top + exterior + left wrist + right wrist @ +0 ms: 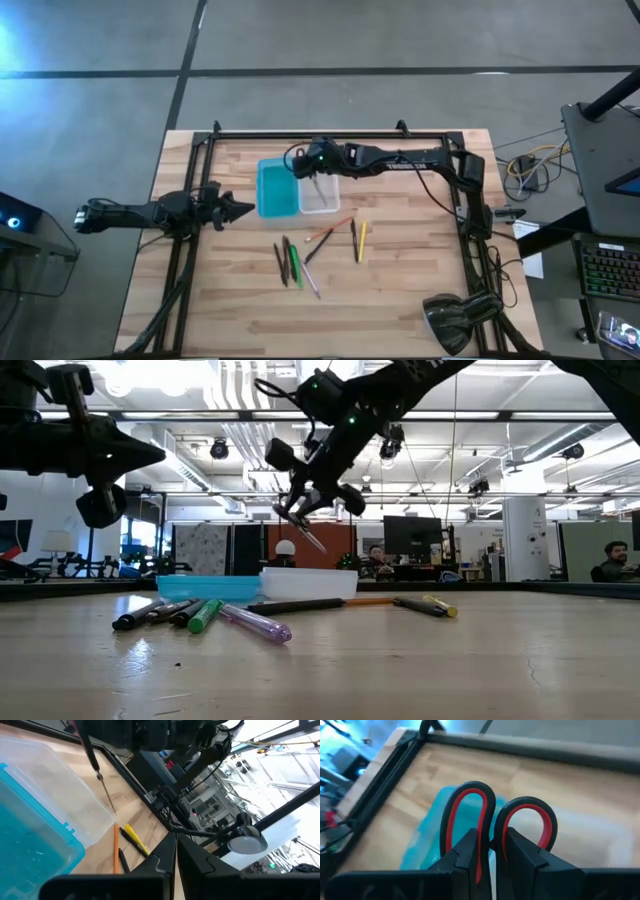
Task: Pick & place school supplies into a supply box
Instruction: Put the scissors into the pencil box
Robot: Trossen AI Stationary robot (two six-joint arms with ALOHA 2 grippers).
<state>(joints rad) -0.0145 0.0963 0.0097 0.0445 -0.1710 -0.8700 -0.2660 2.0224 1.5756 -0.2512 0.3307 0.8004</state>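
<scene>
Next, my right gripper releases the scissors in the middle of the supply box's clear tray half (pixel 317 179) (pixel 562 851).
My right gripper (pixel 306 168) hangs over the supply box at the table's far middle, shut on small red-handled scissors (pixel 497 825). The box lies open on the table, with its teal lid half (pixel 277 188) on the left and its clear tray half (pixel 320 193) on the right. The scissors' blades (pixel 311 538) point down over the tray, clear of it. Several pens and pencils (pixel 292 262) lie on the table nearer than the box, with a yellow one (pixel 361 240) to their right. My left gripper (pixel 243 208) is shut and empty, left of the lid. My right gripper pinches the scissors between its two fingers at the base of the two handle loops (pixel 490 837). The loops stick out past the fingertips. The scissors are lifted clear, and the thin blades (pixel 106 795) slant down below the gripper over the clear tray.
A black frame (pixel 330 133) runs along the table's far edge and down both sides. An orange pencil (pixel 330 232) lies just in front of the tray. Bare wood lies toward the near edge. People sit in the room beyond the table.
</scene>
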